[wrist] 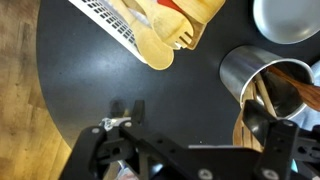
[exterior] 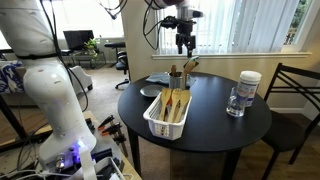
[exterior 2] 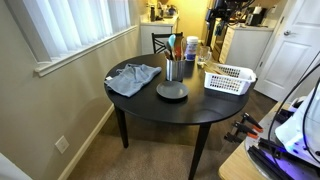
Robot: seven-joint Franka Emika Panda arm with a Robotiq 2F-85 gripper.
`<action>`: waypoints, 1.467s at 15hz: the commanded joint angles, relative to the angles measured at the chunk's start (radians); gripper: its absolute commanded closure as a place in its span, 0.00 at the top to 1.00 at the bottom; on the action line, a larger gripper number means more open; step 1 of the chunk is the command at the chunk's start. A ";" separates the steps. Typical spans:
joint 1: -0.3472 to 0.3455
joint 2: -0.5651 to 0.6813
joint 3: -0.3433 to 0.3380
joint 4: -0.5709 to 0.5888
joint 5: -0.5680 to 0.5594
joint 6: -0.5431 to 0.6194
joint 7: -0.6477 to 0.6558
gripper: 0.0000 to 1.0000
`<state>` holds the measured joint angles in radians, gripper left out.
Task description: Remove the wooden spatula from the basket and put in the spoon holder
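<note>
The wooden spatula's wide end [exterior: 168,97] [wrist: 202,9] sticks out of the white basket, and my gripper should go down to it next and close there.
The white slotted basket [exterior: 150,118] lies on the round black table and holds several wooden utensils. The pale tan wooden spatula [wrist: 153,46] lies in it, its wide end sticking out past the basket's end [wrist: 100,14], beside orange-brown utensils [wrist: 195,12]. The spoon holder [exterior: 176,77] stands upright just beyond the basket, with several utensils in it; it also shows in the wrist view [wrist: 240,70] and in an exterior view [exterior 2: 174,70]. My gripper [exterior: 185,46] hangs high above the holder, open and empty [wrist: 195,113].
A white tub with a white lid [exterior: 243,93] stands on the table's side. A blue-grey cloth [exterior 2: 133,78] and a dark round dish [exterior 2: 171,91] lie near the holder. The basket also shows in an exterior view [exterior 2: 230,78]. A chair [exterior: 295,95] stands by the table.
</note>
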<state>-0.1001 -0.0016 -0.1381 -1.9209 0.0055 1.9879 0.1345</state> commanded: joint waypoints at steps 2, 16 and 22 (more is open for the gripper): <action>0.003 0.071 0.019 0.050 -0.034 -0.093 0.200 1.00; 0.002 0.093 0.023 0.034 0.002 -0.180 0.128 1.00; 0.050 0.124 0.045 -0.005 -0.039 -0.106 0.346 1.00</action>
<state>-0.0738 0.1095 -0.1061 -1.8969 -0.0049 1.8353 0.3621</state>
